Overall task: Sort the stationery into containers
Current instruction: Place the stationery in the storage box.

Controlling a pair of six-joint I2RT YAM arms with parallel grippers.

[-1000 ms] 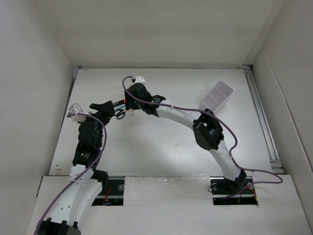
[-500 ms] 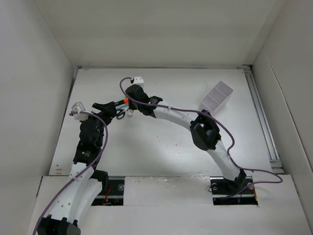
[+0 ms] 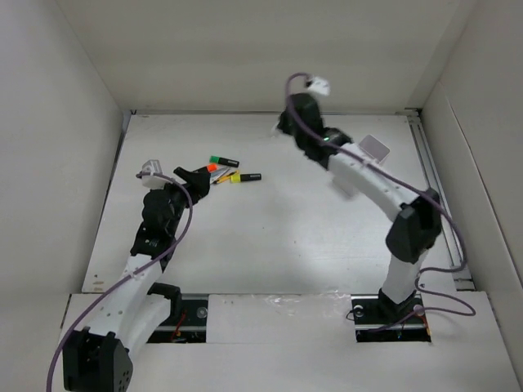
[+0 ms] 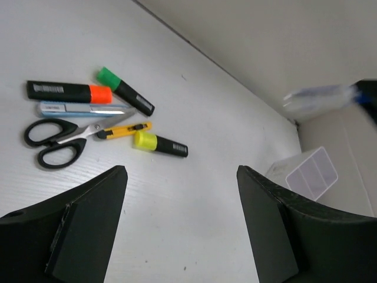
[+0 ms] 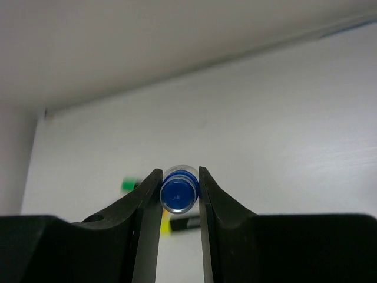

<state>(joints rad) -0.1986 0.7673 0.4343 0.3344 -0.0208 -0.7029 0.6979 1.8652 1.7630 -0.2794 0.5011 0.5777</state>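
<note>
Next, I release the blue-ended clear pen from my right gripper in the back compartment of the white divided box (image 3: 375,147).
The stationery lies in a loose pile at the far left of the table. In the left wrist view I see an orange-and-black marker (image 4: 65,92), a black marker with green end (image 4: 125,90), a pale blue pen (image 4: 82,109), black-handled scissors (image 4: 56,141), a thin yellow box cutter (image 4: 123,129) and a yellow-capped black marker (image 4: 160,144). My left gripper (image 4: 181,171) is open and empty, just short of the pile (image 3: 225,169). My right gripper (image 5: 179,172) is shut on a blue-ended clear pen (image 5: 178,193), held high near the back wall (image 3: 283,129). The white divided box (image 4: 306,174) stands at the far right.
White walls close in the table on the left, back and right. In the top view my right arm crosses over part of the white box (image 3: 376,147). A metal rail (image 3: 437,196) runs along the right edge.
My right gripper has left the pile, risen and swung right toward the back wall with the blue-ended pen in it. The pile is uncovered. My left gripper has shifted slightly right.
</note>
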